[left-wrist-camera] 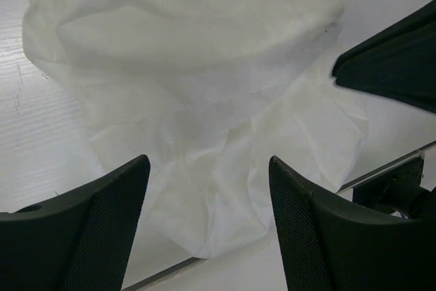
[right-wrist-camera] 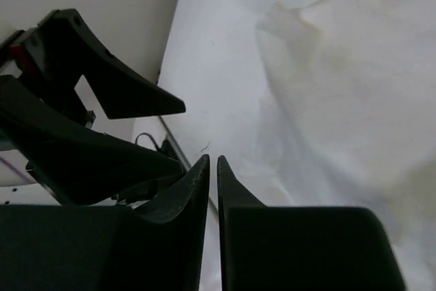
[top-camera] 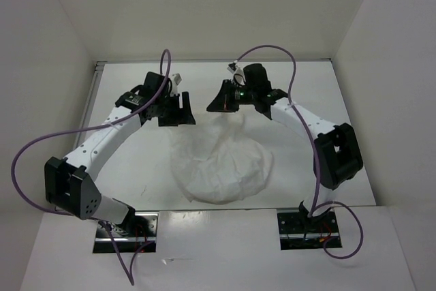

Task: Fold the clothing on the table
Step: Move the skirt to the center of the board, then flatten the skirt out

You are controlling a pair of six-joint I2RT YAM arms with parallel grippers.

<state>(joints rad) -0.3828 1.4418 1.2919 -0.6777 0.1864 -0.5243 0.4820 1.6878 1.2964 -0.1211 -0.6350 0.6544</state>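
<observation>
My left gripper needs to grip the clothing next at the middle of its far edge (top-camera: 218, 124) (left-wrist-camera: 331, 26), in the spot beneath my right gripper.
The clothing (top-camera: 221, 165) lies crumpled in a rounded white heap on the table (top-camera: 327, 90), near the front edge between the two arms. My left gripper (top-camera: 178, 110) hovers over its far left side, open; in the left wrist view (left-wrist-camera: 208, 161) the fabric (left-wrist-camera: 191, 66) lies below and between the spread fingers, untouched. My right gripper (top-camera: 223, 103) hangs over the heap's far edge. In the right wrist view its jaws (right-wrist-camera: 212, 160) are closed to a thin slit, with no fabric seen between them. The clothing (right-wrist-camera: 354, 86) spreads out to their right.
White walls (top-camera: 54, 66) enclose the table on three sides. A thin metal edge strip (left-wrist-camera: 381, 168) runs along the front, with the arm bases (top-camera: 126, 226) (top-camera: 306, 226) beyond it. Purple cables (top-camera: 27, 168) loop off both arms. The two grippers are close together.
</observation>
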